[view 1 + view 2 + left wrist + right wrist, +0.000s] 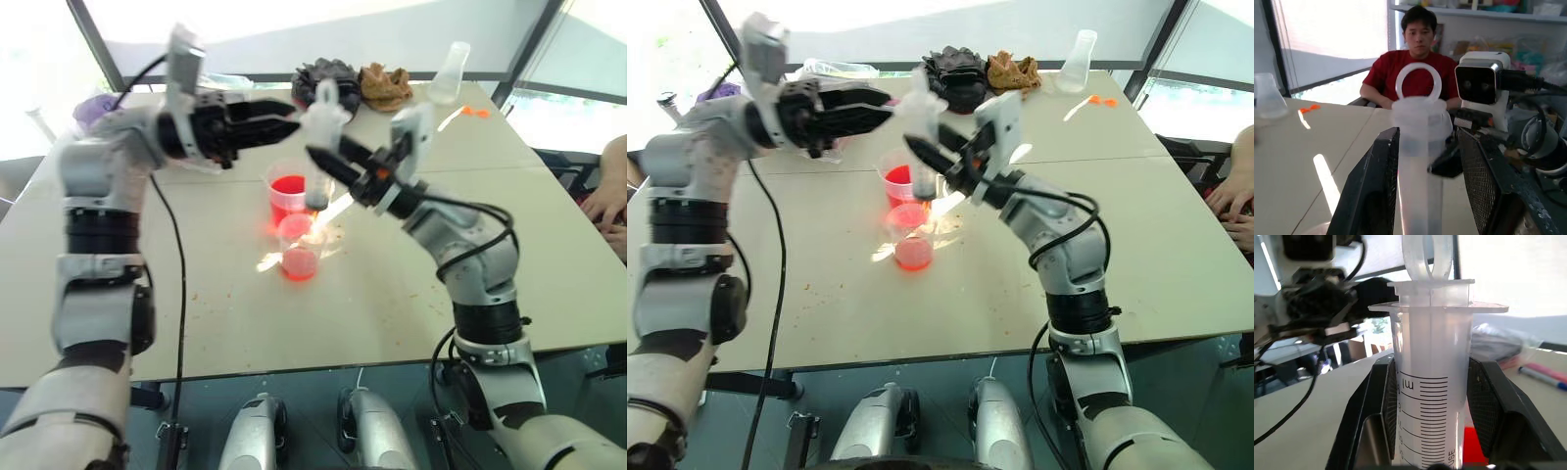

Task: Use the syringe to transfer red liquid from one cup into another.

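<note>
The robot's right gripper should lay the syringe down on the bare table [388,212] beside the handled cup, towards the robot's right arm.
My right gripper [319,157] is shut on the barrel of the syringe [1430,382], which it holds upright with the ringed white plunger [326,100] on top. The syringe's lower end hangs at the right side of the handled cup [286,191], which holds red liquid [288,186]. I cannot tell whether the tip is in it. My left gripper [290,116] is open, level with the plunger and just to its left, touching nothing. The short cup [299,257] stands nearer me, also holding red liquid.
A clear conical flask [449,73], dark and brown cloths [328,78] and orange bits [475,111] lie at the table's far edge. A person's hand [605,201] rests at the right edge. A person in a red shirt [1410,73] sits at the table's right side.
</note>
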You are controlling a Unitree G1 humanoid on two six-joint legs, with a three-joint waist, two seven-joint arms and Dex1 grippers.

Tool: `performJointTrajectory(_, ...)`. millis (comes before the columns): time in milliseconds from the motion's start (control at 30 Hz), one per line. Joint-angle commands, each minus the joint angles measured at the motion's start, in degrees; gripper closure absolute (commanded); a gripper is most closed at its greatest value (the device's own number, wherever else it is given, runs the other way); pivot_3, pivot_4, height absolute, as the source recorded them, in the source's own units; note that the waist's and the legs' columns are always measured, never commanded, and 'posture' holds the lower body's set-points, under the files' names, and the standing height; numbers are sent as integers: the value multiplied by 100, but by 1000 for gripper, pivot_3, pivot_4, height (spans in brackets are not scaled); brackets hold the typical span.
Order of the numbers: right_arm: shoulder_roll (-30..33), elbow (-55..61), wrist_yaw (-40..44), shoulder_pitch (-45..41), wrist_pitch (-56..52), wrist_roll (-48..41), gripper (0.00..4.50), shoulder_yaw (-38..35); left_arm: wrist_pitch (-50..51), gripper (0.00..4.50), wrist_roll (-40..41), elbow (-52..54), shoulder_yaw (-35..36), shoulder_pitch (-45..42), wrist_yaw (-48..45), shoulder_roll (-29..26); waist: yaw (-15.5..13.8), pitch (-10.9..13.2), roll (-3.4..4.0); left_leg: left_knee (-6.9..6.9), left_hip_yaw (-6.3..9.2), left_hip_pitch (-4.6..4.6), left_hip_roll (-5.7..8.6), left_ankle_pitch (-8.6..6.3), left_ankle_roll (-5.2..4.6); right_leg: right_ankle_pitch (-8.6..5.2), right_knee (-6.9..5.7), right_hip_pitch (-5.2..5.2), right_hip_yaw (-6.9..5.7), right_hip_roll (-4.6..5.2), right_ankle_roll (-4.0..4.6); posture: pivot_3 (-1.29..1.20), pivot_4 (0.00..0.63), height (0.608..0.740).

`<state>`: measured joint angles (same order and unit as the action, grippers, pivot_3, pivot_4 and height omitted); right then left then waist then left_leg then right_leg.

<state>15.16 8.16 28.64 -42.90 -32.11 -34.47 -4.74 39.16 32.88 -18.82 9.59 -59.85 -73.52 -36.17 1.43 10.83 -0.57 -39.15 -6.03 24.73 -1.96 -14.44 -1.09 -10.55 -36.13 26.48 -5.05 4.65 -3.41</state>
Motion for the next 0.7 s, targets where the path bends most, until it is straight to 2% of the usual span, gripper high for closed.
performJointTrajectory(33,228,42,-303,-386,-376,-411,2969,-602,279,2499,238,668,505,500,383,-427,-20,0,1,1,1,-1,-3,0,0,0,0,0,0,0,0,0,150,740)
performJointTrajectory(200,761,-881,-475,-1095,-1710,-1325,2969,-1347,669,2499,665,1988,1170,1762,1189,-646,-83,3,-7,-1,0,-8,0,0,0,0,7,-15,-1,10,2,0,150,740)
performJointTrajectory(333,1045,-1510,-675,-1527,-2576,-1487,2969,-1445,938,2499,1081,2707,1523,2391,1772,-522,-66,3,-7,0,-1,-4,2,-2,-3,0,11,-12,2,13,2,0,150,740)
performJointTrajectory(467,1679,-2293,-408,-1335,-3713,-930,2969,-558,1046,2499,1422,3560,1679,3220,2211,-386,-63,0,-9,3,-1,-11,2,-5,-7,-2,16,-22,1,12,3,0,150,740)
performJointTrajectory(700,1638,-3267,-309,-1301,-4061,-171,2969,132,944,2499,1715,4144,1793,4226,2730,-245,-47,3,-1,3,-10,-8,3,-5,-7,-4,15,-8,9,8,7,0,150,740)
